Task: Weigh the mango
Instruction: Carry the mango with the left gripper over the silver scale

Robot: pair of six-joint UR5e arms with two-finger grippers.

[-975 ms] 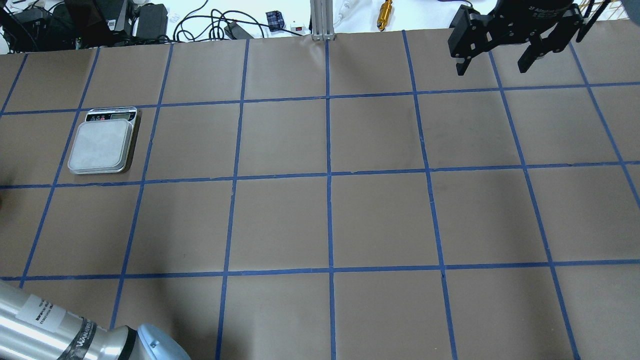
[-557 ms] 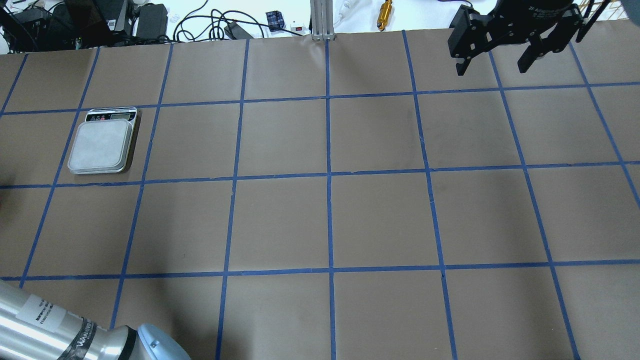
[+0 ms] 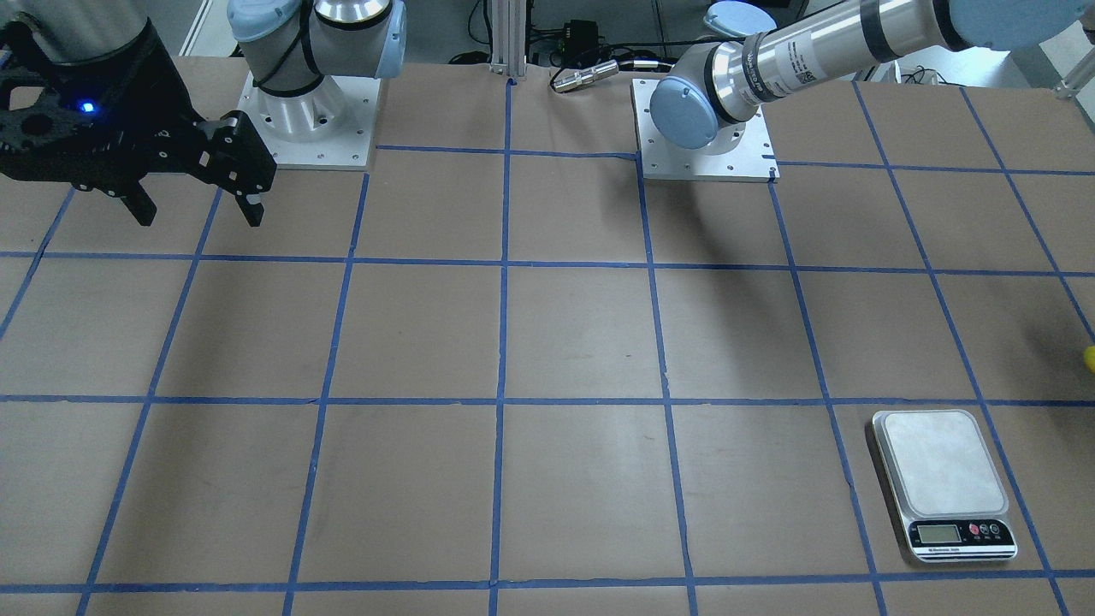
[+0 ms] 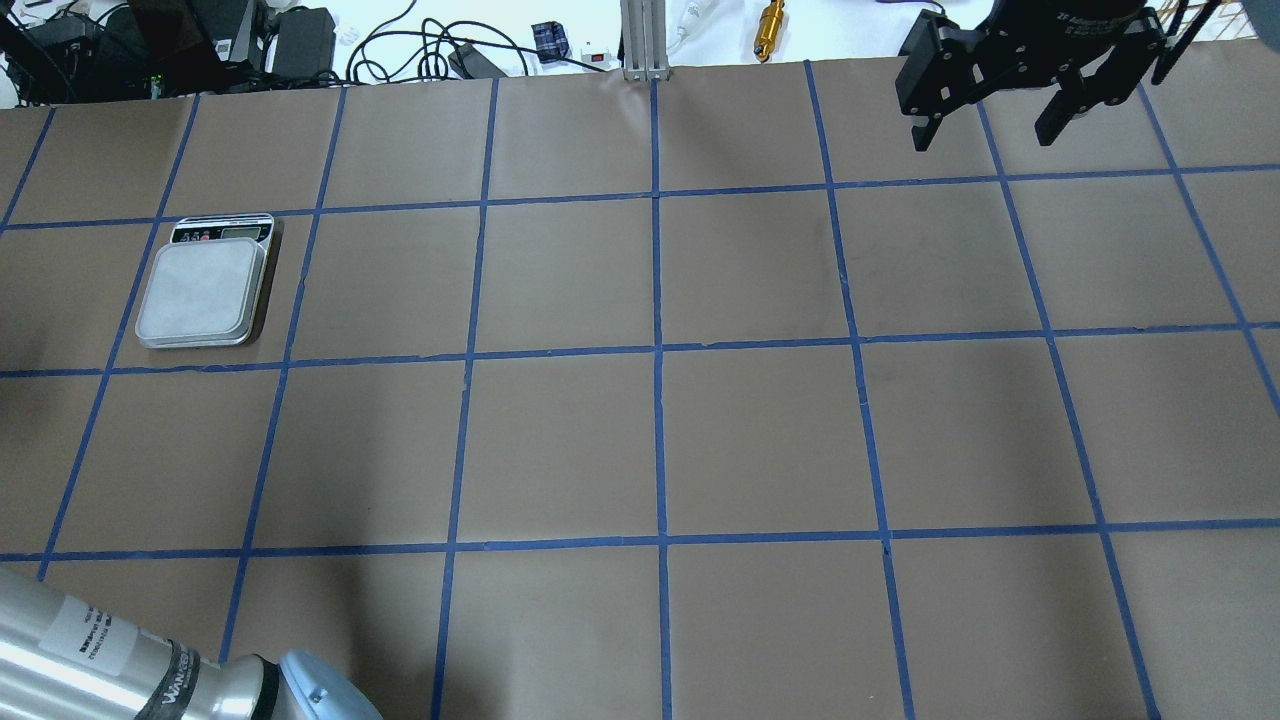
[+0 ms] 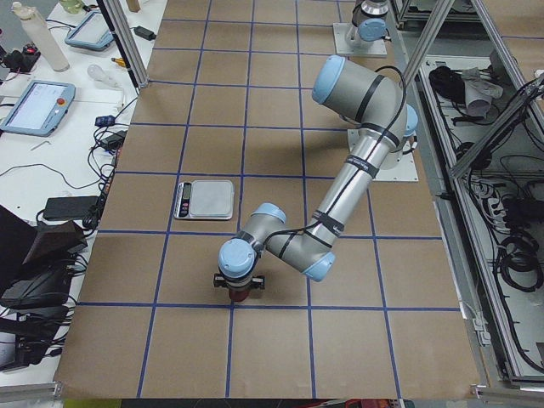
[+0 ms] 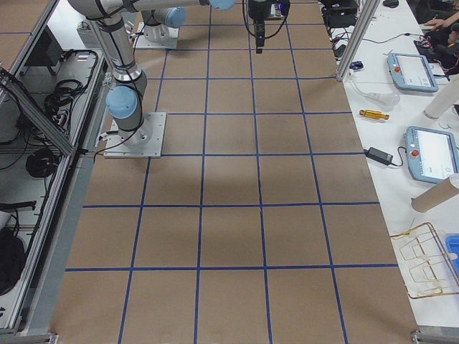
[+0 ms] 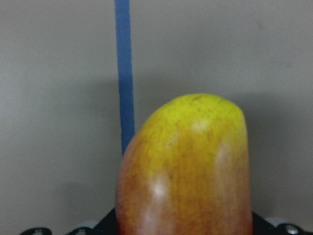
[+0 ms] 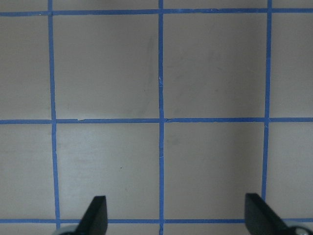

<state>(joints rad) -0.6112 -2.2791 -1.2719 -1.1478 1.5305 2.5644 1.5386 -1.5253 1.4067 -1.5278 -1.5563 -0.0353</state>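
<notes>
Next, the left gripper releases the mango on the scale's silver platform point(image 3: 966, 464), behind the small display.
The mango point(image 7: 188, 171), yellow at its tip and orange-red toward me, fills the left wrist view, close to the camera over brown paper and a blue tape line. My left gripper point(image 5: 240, 287) is shut on it near the table's left end, its fingers hidden behind the fruit. A yellow sliver of the mango point(image 3: 1091, 358) shows at the front view's right edge. The scale point(image 4: 200, 292), a silver platform with a small display, stands bare a short way off on the table's left side. My right gripper point(image 4: 990, 128) is open and empty, high over the far right.
The table point(image 4: 660, 440) is brown paper with a blue tape grid. Cables, boxes and a brass fitting point(image 4: 770, 28) lie beyond its far edge. The left arm's elbow point(image 4: 150, 670) shows at the overhead view's lower left. The arm bases point(image 3: 308, 111) stand at the robot's side.
The left arm's elbow has shifted slightly down and right in the overhead view. The scale and the right gripper have not moved.
</notes>
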